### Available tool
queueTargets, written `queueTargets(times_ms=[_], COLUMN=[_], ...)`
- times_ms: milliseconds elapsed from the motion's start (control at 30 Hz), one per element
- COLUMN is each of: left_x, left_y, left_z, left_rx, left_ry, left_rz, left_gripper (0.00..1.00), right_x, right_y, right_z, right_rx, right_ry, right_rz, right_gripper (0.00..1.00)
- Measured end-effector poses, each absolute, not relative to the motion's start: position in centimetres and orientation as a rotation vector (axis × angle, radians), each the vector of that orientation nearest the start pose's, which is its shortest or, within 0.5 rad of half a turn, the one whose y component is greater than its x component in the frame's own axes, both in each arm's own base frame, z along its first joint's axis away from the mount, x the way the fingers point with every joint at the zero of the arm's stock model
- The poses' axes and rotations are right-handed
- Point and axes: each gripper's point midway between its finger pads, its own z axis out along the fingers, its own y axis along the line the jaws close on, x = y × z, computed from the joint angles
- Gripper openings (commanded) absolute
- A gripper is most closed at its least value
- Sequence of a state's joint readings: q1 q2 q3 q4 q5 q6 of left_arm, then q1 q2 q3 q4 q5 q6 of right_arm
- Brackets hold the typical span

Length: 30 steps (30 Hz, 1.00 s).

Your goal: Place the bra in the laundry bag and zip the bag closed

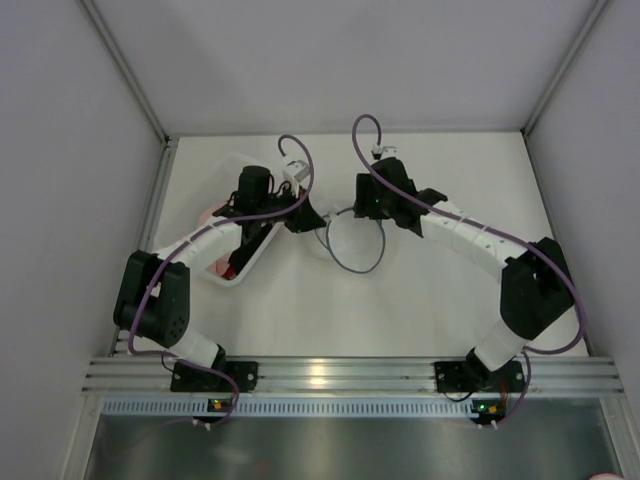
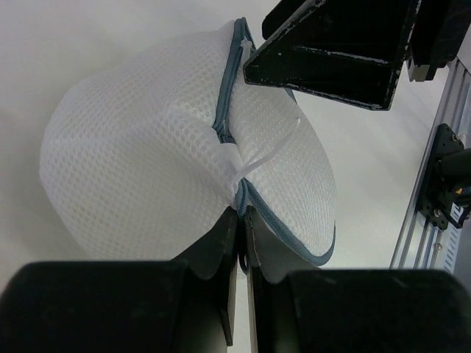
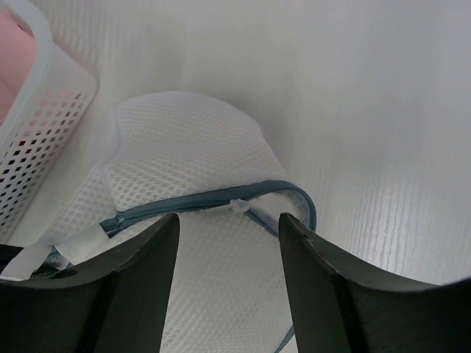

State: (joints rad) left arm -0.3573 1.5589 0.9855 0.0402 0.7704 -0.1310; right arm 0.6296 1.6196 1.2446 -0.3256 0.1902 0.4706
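The zipper pull sits low along the rim of the laundry bag beneath my steeply pointing right gripper, so it should back away, tilt flatter and pinch the zipper pull [image 3: 237, 207].
The laundry bag [image 2: 147, 162] is a round white mesh pouch with a blue-grey zipper rim, lying bulged on the white table. My left gripper [image 2: 241, 212] is shut on that rim at the bag's left edge. A white tie [image 2: 272, 147] trails from the zipper. My right gripper [image 3: 228, 220] hangs open just above the bag [image 3: 191, 154], its fingers straddling the zipper pull [image 3: 239, 206] without touching it. From above, the left gripper [image 1: 305, 218] and right gripper [image 1: 362, 208] meet over the bag [image 1: 357, 243]. The bra is hidden from view.
A white perforated plastic bin [image 3: 44, 125] stands just left of the bag, with pink cloth [image 3: 15, 59] inside it; the left arm reaches over this bin [image 1: 235, 165]. An aluminium rail [image 2: 434, 169] runs along the table's near edge.
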Motion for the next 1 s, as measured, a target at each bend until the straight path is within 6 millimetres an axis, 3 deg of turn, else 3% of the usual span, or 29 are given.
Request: queueTargets(times_ms=[333, 567, 667, 800, 1000], left_x=[33.2, 32.9, 32.6, 32.6, 32.7], left_y=[-26.0, -26.1, -26.0, -26.0, -26.0], left_z=[16.0, 16.2, 16.2, 16.3, 16.4], left_rx=[0.719, 0.738, 0.742, 0.744, 0.744], left_ry=[1.995, 1.98, 1.977, 1.975, 1.971], left_rz=[-1.107, -1.125, -1.126, -1.124, -1.121], left_gripper=[0.12, 0.11, 0.11, 0.11, 0.11], right_x=[38.0, 38.3, 38.4, 38.8, 40.1], right_y=[26.3, 26.7, 26.7, 26.3, 24.2], right_z=[14.2, 12.9, 12.7, 12.9, 14.8], right_rx=[-0.046, -0.054, -0.062, -0.069, -0.079], right_ry=[2.292, 2.306, 2.308, 2.294, 2.249], right_rz=[0.415, 0.413, 0.407, 0.366, 0.195], right_gripper=[0.52, 0.31, 0.29, 0.32, 0.44])
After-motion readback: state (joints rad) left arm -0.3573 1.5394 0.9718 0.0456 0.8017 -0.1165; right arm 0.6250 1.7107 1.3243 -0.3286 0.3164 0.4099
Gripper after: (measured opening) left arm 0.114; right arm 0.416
